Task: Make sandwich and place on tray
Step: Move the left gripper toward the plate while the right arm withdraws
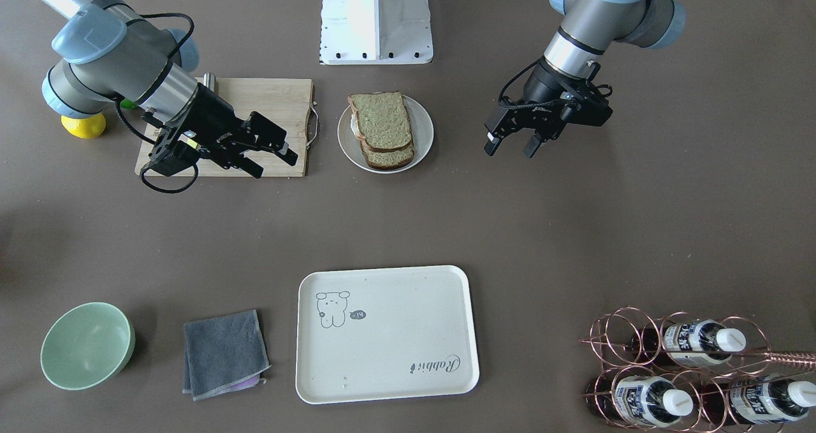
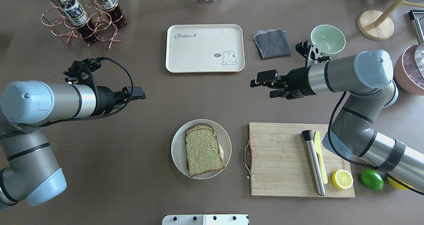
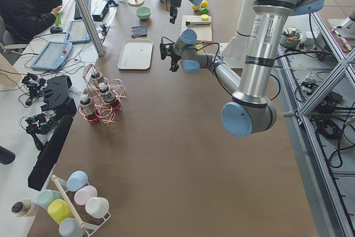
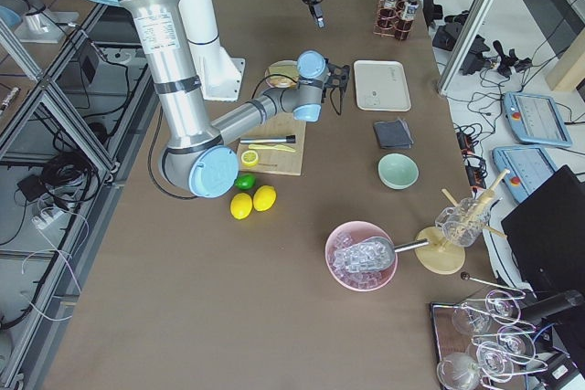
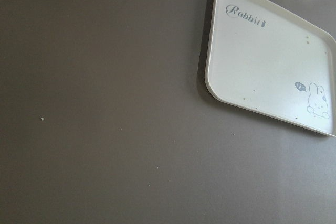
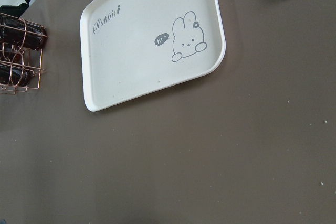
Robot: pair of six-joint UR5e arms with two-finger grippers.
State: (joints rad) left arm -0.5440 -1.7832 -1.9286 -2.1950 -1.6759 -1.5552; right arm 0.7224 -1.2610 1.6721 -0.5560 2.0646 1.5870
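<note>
Next, I close my left gripper on the rim (image 1: 432,131) of the round white plate, farthest from the cutting board.
The sandwich (image 1: 382,130) (image 2: 202,150) lies on a round white plate (image 1: 426,133) (image 2: 177,148): two greenish-tan slices stacked, with a white egg edge showing at the side. The cream tray (image 1: 386,334) (image 2: 204,48) lies empty across the table, and also shows in the left wrist view (image 5: 262,66) and the right wrist view (image 6: 142,56). My left gripper (image 1: 512,147) (image 2: 137,95) is open and empty, hovering to one side of the plate. My right gripper (image 1: 274,164) (image 2: 265,85) is open and empty, above the cutting board's edge.
A wooden cutting board (image 2: 281,158) holds a metal rod (image 2: 314,162), a yellow knife and a lemon half (image 2: 342,179). A lime (image 2: 371,179) lies beside it. A grey cloth (image 2: 272,43), a green bowl (image 2: 328,39) and a bottle rack (image 2: 82,18) flank the tray.
</note>
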